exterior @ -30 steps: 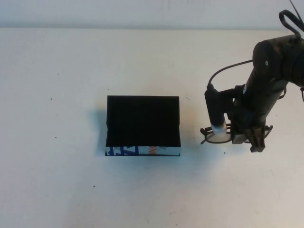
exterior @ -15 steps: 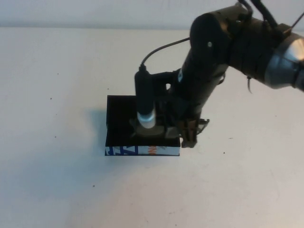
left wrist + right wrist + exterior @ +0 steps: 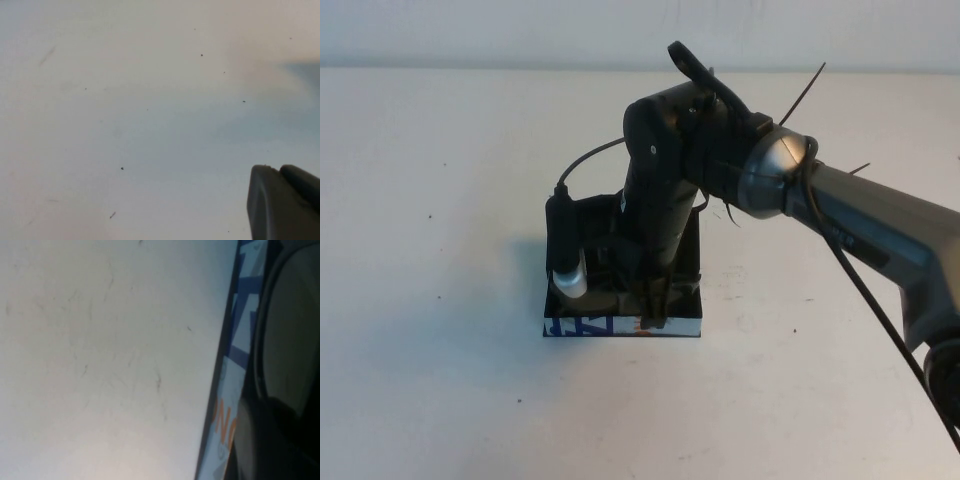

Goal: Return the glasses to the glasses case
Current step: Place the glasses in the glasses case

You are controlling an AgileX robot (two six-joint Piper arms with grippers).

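Observation:
My right gripper is holding the glasses. It will let go of them inside the open glasses case (image 3: 623,294) (image 3: 295,377), just behind its white printed front.
The glasses case (image 3: 582,325) stands open at the table's middle, its white front with blue and orange print facing me. My right gripper (image 3: 653,303) reaches down over the case's front right part and is shut on the glasses (image 3: 597,297), which hang low in the case opening. In the right wrist view a tinted lens of the glasses (image 3: 292,325) lies just behind the printed case front (image 3: 239,340), beside a dark finger (image 3: 252,437). My left gripper (image 3: 282,202) is out of the high view; it hovers over bare table with its jaws together.
The white table (image 3: 440,200) surrounds the case. The right arm (image 3: 860,225) stretches from the right edge across to the case, and its wrist camera (image 3: 565,250) hangs over the case's left part. The back wall runs along the table's far edge.
My right arm has carried the glasses leftward from the table right of the case and lowered them into the case opening.

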